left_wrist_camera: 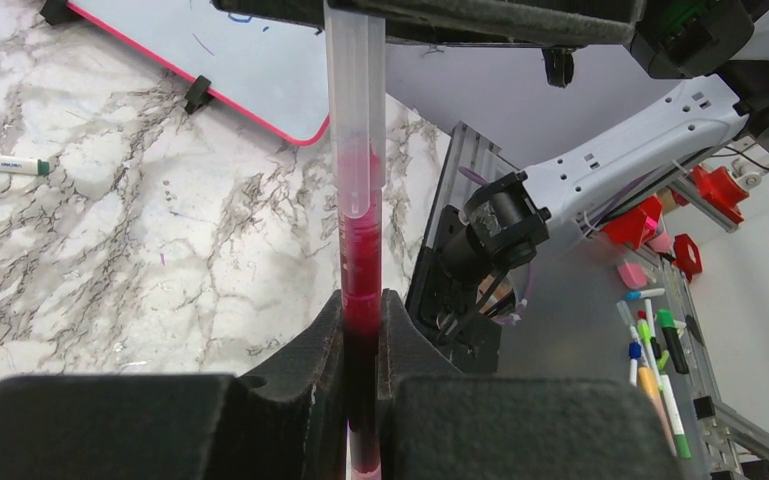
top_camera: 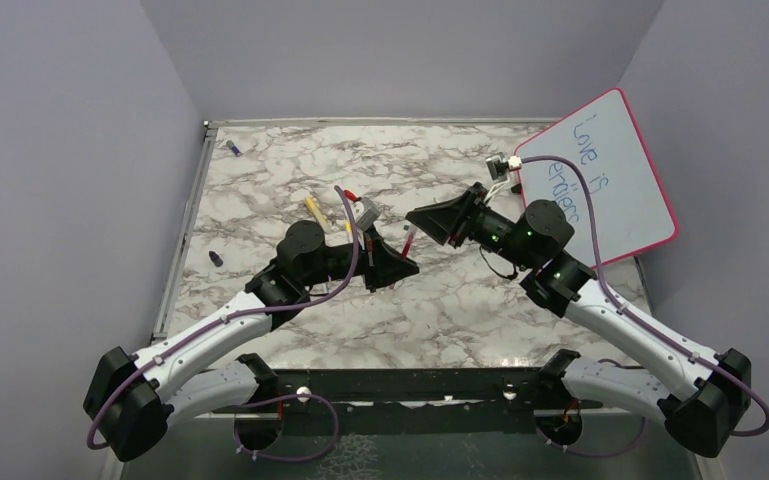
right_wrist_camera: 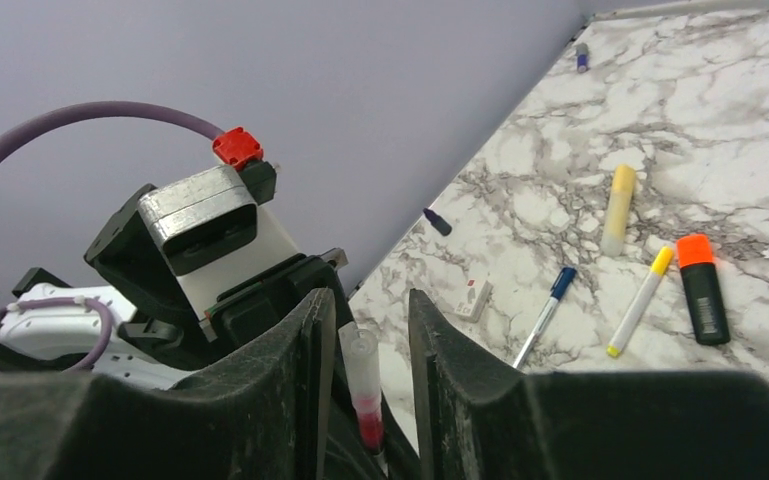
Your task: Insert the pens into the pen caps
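Note:
The robot's left gripper needs to let go of the dark red pen, now held above the table, on the bare marble table (top_camera: pixel 380 279) between the black highlighter and the table's near edge.
My left gripper (top_camera: pixel 405 262) (left_wrist_camera: pixel 362 305) is shut on a dark red pen (top_camera: pixel 409 241) (left_wrist_camera: pixel 362 280) and holds it above the table, its tip pointing at my right gripper. A clear cap (left_wrist_camera: pixel 355 100) (right_wrist_camera: pixel 362 370) with red showing through it sits over the pen's far end. My right gripper (top_camera: pixel 430 222) (right_wrist_camera: pixel 370 305) is open around that cap, its fingers apart, the cap close to the left finger. On the table lie a yellow pen (right_wrist_camera: pixel 620 205), a white pen with a blue end (right_wrist_camera: pixel 548 310), a white pen with a yellow end (right_wrist_camera: pixel 640 300) and a white pen with a green end (left_wrist_camera: pixel 5 163).
The pink-framed whiteboard (top_camera: pixel 610 175) leans at the back right. A black highlighter with an orange end (right_wrist_camera: pixel 702 290) lies by the pens. Small dark caps lie near the left edge (top_camera: pixel 216 258) and the back left corner (top_camera: pixel 232 148). Several more pens (left_wrist_camera: pixel 650 350) lie off the table.

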{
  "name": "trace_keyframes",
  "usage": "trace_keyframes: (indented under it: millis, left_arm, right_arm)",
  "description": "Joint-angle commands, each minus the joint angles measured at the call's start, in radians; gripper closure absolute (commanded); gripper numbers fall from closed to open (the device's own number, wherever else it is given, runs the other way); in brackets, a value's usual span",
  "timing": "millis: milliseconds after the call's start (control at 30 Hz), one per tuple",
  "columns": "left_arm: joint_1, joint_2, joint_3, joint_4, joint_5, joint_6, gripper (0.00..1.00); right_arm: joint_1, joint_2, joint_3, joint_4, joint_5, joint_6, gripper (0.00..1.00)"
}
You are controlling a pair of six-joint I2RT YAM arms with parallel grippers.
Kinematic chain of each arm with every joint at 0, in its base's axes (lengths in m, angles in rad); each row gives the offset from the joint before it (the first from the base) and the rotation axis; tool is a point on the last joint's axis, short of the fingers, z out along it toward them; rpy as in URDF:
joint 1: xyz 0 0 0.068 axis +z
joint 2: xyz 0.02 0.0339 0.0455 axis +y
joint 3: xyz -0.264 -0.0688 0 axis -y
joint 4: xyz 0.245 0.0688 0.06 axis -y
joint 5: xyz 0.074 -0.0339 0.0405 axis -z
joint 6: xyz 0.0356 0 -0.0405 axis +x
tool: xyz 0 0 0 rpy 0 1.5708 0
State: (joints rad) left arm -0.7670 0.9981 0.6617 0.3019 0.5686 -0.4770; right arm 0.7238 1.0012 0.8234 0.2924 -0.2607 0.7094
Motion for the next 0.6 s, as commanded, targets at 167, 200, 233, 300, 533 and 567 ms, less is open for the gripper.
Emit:
trace_keyframes:
  millis: [167,200,233,300,533,567]
  left_arm:
    - [0.001,-0.036,0.061,-0.010,0.000,0.027,1.00]
    - [0.001,-0.038,0.067,-0.010,-0.002,0.028,1.00]
    - [0.002,-0.039,0.070,-0.011,-0.005,0.028,1.00]
    - [0.002,-0.043,0.083,-0.016,-0.021,0.026,1.00]
    - [0.011,-0.003,0.182,-0.145,-0.206,0.071,1.00]
    - [0.016,0.003,0.192,-0.145,-0.206,0.069,1.00]
  right_arm:
    - [0.003,-0.002,-0.009,0.004,-0.094,0.005,0.82]
    - [0.003,0.001,-0.011,0.000,-0.101,0.007,0.85]
    - [0.003,0.005,-0.013,0.002,-0.113,0.010,0.87]
    - [0.003,0.017,-0.014,-0.001,-0.153,0.013,0.94]
    - [0.003,0.063,-0.057,-0.040,-0.227,0.044,0.99]
    - [0.003,0.067,-0.066,-0.042,-0.235,0.047,0.99]
